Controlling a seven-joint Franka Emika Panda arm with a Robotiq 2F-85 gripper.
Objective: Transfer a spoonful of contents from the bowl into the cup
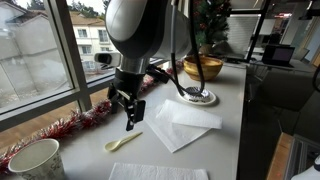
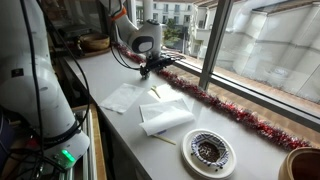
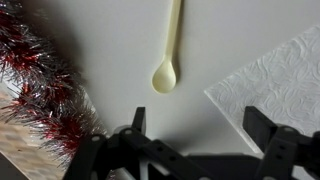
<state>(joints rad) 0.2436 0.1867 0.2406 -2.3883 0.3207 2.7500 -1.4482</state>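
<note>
Next, I need to lower my gripper to the pale yellow spoon's neck, right beside the scoop, and close it there.
A pale yellow spoon (image 1: 122,142) lies flat on the white counter (image 1: 230,120). In the wrist view the spoon (image 3: 168,50) has its scoop pointing toward my gripper (image 3: 200,125), which is open and empty. My gripper (image 1: 124,112) hangs a little above the spoon without touching it. In an exterior view the gripper (image 2: 146,70) is above the spoon (image 2: 155,92). The white paper cup (image 1: 35,160) stands at the counter's near left end. At the far end sits the brown wooden bowl (image 1: 203,67); its contents do not show.
Red tinsel (image 1: 70,128) runs along the window sill beside the spoon. White napkins (image 1: 180,125) (image 3: 275,80) lie on the counter, one next to my gripper. A round dish with dark contents (image 1: 198,96) sits between napkins and bowl.
</note>
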